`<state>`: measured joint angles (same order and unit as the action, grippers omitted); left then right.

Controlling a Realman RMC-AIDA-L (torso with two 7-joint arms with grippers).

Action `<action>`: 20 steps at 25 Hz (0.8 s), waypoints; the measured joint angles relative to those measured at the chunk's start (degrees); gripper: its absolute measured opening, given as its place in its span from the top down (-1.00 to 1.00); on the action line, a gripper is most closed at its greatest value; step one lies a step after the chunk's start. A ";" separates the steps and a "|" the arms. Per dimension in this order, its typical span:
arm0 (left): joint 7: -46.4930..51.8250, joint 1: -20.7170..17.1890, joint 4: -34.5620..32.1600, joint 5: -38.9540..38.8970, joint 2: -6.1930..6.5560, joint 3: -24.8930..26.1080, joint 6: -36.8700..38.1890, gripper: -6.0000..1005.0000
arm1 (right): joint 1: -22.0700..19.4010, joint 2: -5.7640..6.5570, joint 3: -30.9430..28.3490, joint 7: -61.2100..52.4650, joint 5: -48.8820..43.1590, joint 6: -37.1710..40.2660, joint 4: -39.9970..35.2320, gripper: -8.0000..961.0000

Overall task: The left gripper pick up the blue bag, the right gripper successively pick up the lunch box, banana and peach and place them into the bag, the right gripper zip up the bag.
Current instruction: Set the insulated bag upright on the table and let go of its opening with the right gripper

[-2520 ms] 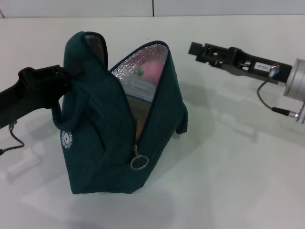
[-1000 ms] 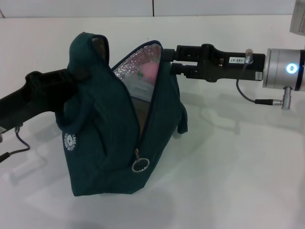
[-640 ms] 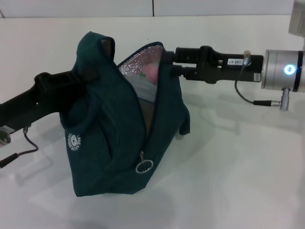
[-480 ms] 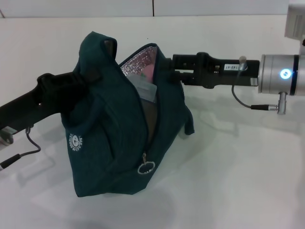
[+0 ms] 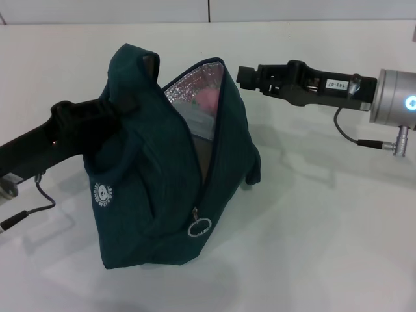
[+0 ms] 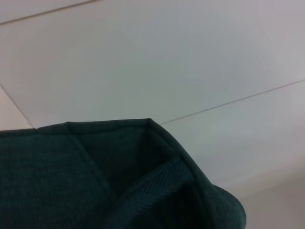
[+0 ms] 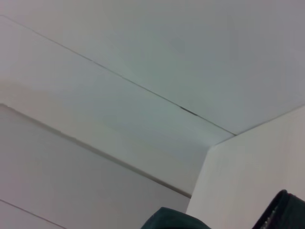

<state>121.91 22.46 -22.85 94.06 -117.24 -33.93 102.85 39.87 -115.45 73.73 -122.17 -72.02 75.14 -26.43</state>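
The fingers of my right gripper are closing beside the blue bag's top rim, clear of the fabric, so they should open, move lower and take the bag's side (image 5: 239,133).
The blue bag (image 5: 149,175) stands on the white table (image 5: 325,227), mouth open and silver lining showing. My left gripper (image 5: 97,120) is shut on the fabric of its upper left side. Inside, the pink peach (image 5: 207,99) lies on the clear lunch box (image 5: 195,123); the banana is hidden. The zipper's ring pull (image 5: 199,228) hangs low on the front seam. My right gripper (image 5: 242,77) hovers just right of the bag's top rim, apart from it. Teal bag fabric (image 6: 95,181) fills the lower part of the left wrist view, and a sliver of the bag (image 7: 171,222) shows in the right wrist view.
A loop handle (image 5: 252,170) droops at the bag's right side. A cable (image 5: 29,205) hangs under my left arm. White table stretches right of and in front of the bag.
My right gripper had moved in against the bag's top rim and pushed it left. It has now drawn back to the right, off the rim. The bag and left arm shifted slightly right.
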 joint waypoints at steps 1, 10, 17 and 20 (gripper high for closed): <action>0.00 0.01 0.00 0.00 0.03 0.00 0.00 0.92 | 0.01 0.05 0.02 0.04 -0.01 0.04 -0.01 0.23; -0.01 0.21 0.00 0.00 0.17 0.00 -0.08 0.92 | 0.44 0.07 0.30 0.17 -0.21 -0.23 0.50 0.89; -0.24 0.07 0.00 0.07 0.17 0.00 -0.10 0.92 | 0.40 -0.03 0.33 0.19 -0.28 -0.29 0.60 0.95; -0.36 -0.05 0.00 0.11 0.17 0.00 -0.09 0.92 | -0.04 0.01 -0.29 -0.16 0.04 -0.13 0.58 0.88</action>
<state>121.55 22.41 -22.85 94.17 -117.07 -33.92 102.76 39.83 -115.44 73.45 -122.33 -71.98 75.01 -25.85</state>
